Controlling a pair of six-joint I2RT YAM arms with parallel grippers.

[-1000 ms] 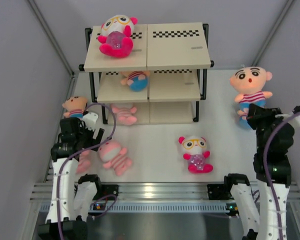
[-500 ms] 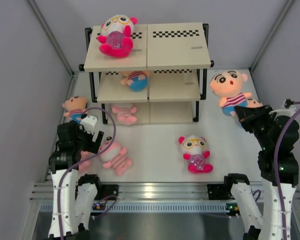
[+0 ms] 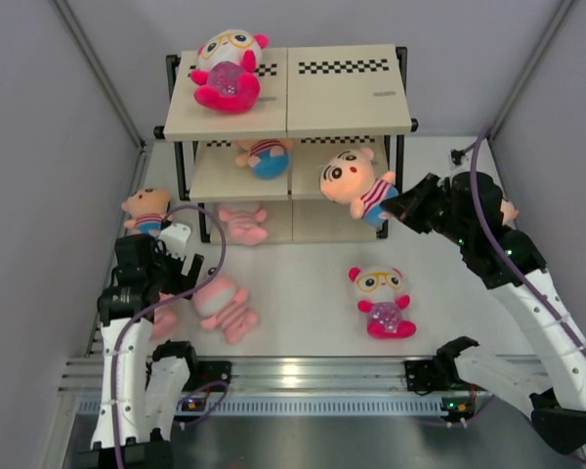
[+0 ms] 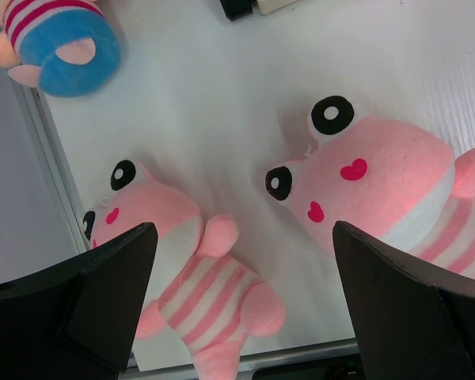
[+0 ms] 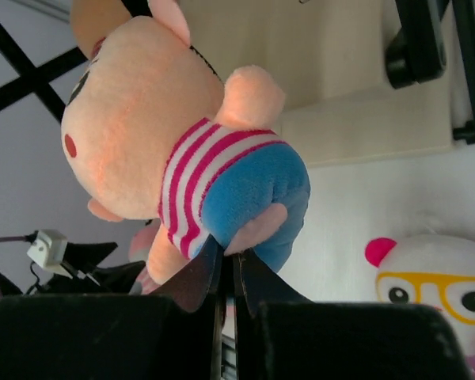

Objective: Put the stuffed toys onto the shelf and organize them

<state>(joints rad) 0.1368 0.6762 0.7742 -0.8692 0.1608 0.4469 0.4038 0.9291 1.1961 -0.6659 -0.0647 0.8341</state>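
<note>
My left gripper should go next to the striped shirt (image 3: 149,219) (image 4: 49,17) of the peach toy beside the shelf, near the pink striped toys, and then close there.
The shelf (image 3: 342,93) stands at the back. A white-and-magenta toy (image 3: 227,70) lies on its top board, a peach toy (image 3: 265,156) on the middle board and a pink striped toy (image 3: 242,222) on the bottom board. My right gripper (image 3: 396,208) is shut on the leg of a peach toy (image 3: 355,183) and holds it in the air in front of the middle board's right half. It also shows in the right wrist view (image 5: 182,150), pinched by the gripper (image 5: 226,265). My left gripper (image 4: 244,237) is open above two pink striped toys (image 4: 198,293) (image 4: 388,190).
A white-and-magenta toy (image 3: 383,301) lies on the table at front centre. A peach toy (image 3: 146,208) lies by the shelf's left leg. A peach bit (image 3: 509,210) shows behind my right arm. Grey walls close in both sides.
My right arm has swung left, carrying the peach toy from the table's right side to in front of the shelf's middle board. My left arm has shifted slightly.
</note>
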